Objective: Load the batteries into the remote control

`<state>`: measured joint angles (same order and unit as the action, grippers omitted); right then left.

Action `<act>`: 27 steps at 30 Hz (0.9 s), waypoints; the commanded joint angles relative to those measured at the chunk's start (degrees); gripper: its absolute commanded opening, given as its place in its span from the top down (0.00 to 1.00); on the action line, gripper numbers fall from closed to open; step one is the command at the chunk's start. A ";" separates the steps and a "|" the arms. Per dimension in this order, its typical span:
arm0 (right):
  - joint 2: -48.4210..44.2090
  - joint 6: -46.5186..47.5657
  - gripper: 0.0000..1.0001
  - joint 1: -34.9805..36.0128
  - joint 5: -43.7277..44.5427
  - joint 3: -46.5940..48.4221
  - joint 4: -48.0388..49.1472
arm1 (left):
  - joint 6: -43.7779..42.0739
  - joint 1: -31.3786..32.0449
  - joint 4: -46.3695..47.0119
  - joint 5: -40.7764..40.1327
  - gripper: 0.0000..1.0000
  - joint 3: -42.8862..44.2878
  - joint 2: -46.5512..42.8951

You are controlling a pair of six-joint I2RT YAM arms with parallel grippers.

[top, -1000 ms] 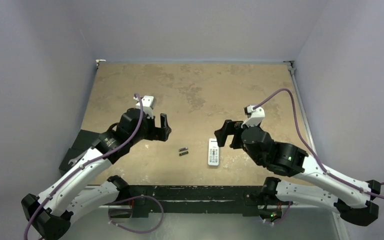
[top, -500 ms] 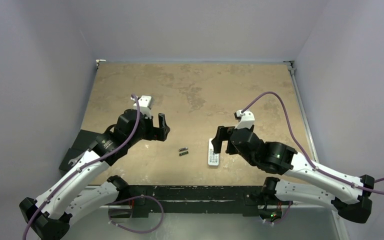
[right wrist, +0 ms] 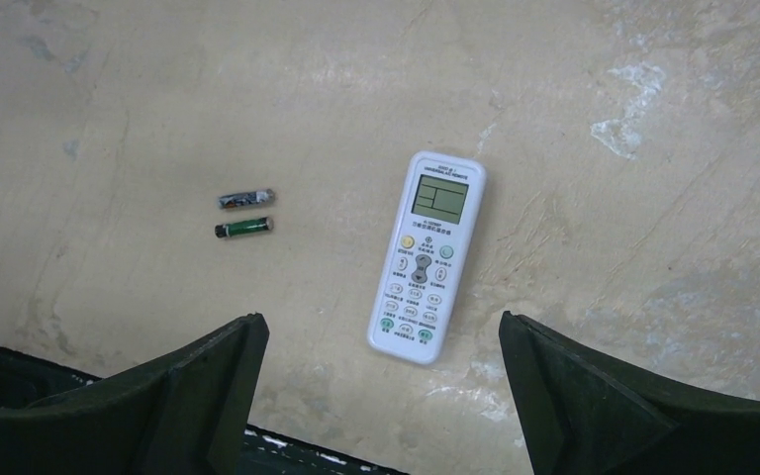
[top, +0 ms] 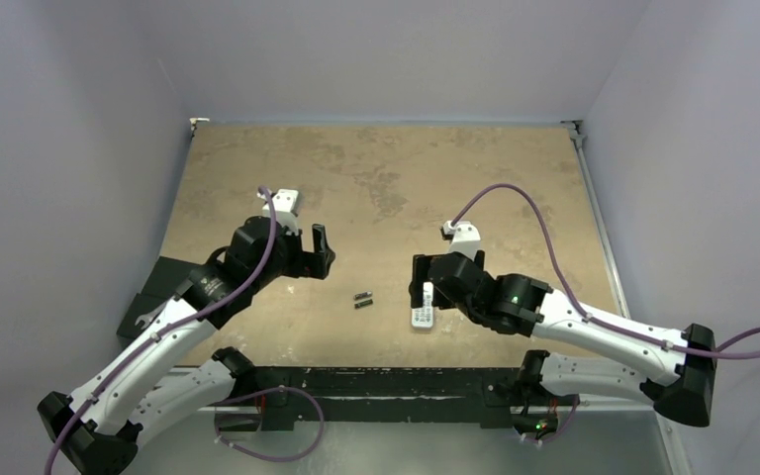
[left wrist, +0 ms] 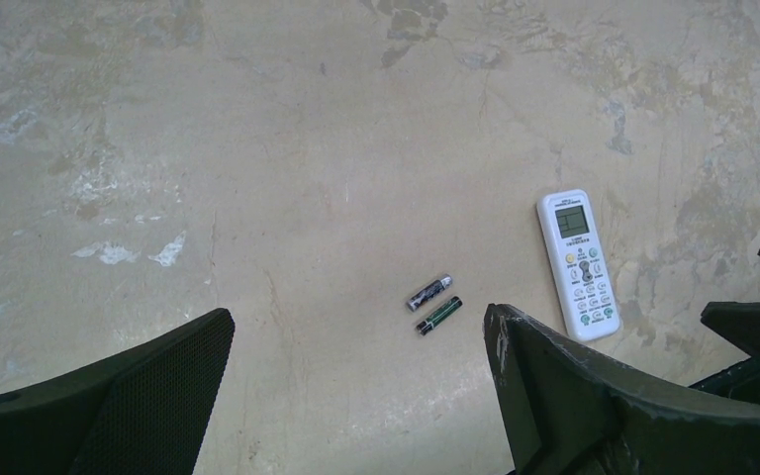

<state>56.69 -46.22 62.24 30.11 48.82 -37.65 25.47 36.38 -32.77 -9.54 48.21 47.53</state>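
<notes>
I need to next use my right gripper to take hold of the white remote control by the lower button end point(top: 423, 318) point(right wrist: 413, 315), opposite its display.
The white remote control point(top: 422, 317) lies face up, buttons and display showing, near the table's front edge. It also shows in the right wrist view point(right wrist: 427, 257) and the left wrist view point(left wrist: 577, 265). The two small dark batteries point(top: 362, 299) lie side by side on the table left of the remote, also in the left wrist view point(left wrist: 432, 304) and the right wrist view point(right wrist: 244, 213). My right gripper point(top: 430, 282) point(right wrist: 382, 320) is open and empty, hovering over the remote and partly hiding it. My left gripper point(top: 319, 255) point(left wrist: 358, 317) is open and empty, above the table, back and left of the batteries.
The table point(top: 386, 178) is a mottled tan board with walls on three sides. A black rail point(top: 386, 381) runs along its front edge. A silver wrench point(top: 144, 319) lies on a dark plate off the table's left front corner.
My right arm has swung left and forward, bringing its open gripper from right of the remote to over it. My left arm has barely shifted. The remote and batteries have not moved.
</notes>
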 commanded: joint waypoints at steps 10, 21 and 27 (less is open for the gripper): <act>7.32 -8.04 0.01 -0.01 1.81 -0.85 2.24 | 0.10 -0.44 -0.24 -1.36 0.02 0.13 -1.62; 16.52 -13.19 0.01 -0.01 2.70 -0.24 -0.16 | 0.28 -0.44 -0.14 -1.41 0.02 0.00 -2.61; 18.17 -13.24 0.01 0.00 0.92 -1.43 2.74 | 0.28 -0.52 -0.10 -1.28 0.02 -0.04 -2.62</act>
<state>74.13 -57.47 62.24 30.76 48.16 -37.34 25.54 36.38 -33.87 -10.33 48.10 45.43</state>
